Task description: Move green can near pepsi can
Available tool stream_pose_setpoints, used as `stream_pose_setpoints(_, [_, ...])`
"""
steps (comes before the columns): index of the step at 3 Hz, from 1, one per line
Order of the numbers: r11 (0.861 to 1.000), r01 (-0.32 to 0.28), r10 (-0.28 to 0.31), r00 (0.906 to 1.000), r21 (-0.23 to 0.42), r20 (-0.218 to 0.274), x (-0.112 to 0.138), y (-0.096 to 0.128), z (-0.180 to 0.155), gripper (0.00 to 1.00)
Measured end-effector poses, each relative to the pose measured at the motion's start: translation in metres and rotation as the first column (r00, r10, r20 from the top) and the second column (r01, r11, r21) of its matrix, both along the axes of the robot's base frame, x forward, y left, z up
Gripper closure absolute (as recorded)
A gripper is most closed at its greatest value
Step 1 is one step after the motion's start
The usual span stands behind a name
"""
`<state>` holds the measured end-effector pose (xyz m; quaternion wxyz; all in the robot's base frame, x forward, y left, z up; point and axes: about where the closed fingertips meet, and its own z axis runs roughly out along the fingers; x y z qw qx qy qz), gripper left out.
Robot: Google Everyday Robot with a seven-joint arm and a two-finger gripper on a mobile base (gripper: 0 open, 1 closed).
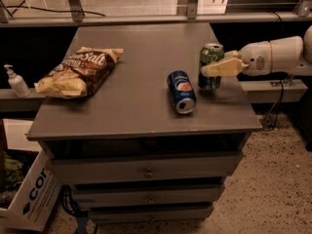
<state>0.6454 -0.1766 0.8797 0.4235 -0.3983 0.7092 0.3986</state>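
Note:
Next, I let the green can go from my gripper on the grey cabinet top [204, 99], next to the silver end of the pepsi can.
The green can [210, 55] is held upright just above the grey cabinet top [141, 57], near its right edge. My gripper [210, 69] reaches in from the right and is shut on the green can; one pale finger [222, 67] crosses its front, and the other is hidden behind it. The pepsi can [181, 91] lies on its side just left of and in front of the green can, its silver end toward the front edge. A small gap separates the two cans.
A chip bag [79, 72] lies on the left part of the top. A pump bottle [16, 82] stands on a shelf at the left. A cardboard box [29, 199] sits on the floor at the lower left. Drawers [146, 169] are below.

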Motion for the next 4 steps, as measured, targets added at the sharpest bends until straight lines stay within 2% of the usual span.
stream_pose_setpoints(1, [0.999,-0.039,0.04,0.9989,0.036,-0.024,-0.019,0.005,-0.013,1.0])
stream_pose_setpoints(2, [0.994,-0.091,0.092,0.9956,0.066,-0.019,-0.031,0.015,-0.023,1.0])
stream_pose_setpoints(3, [0.994,-0.091,0.092,0.9956,0.066,-0.019,-0.031,0.015,-0.019,1.0])
stream_pose_setpoints(4, [0.994,-0.091,0.092,0.9955,0.066,-0.019,-0.031,0.015,-0.019,0.82])
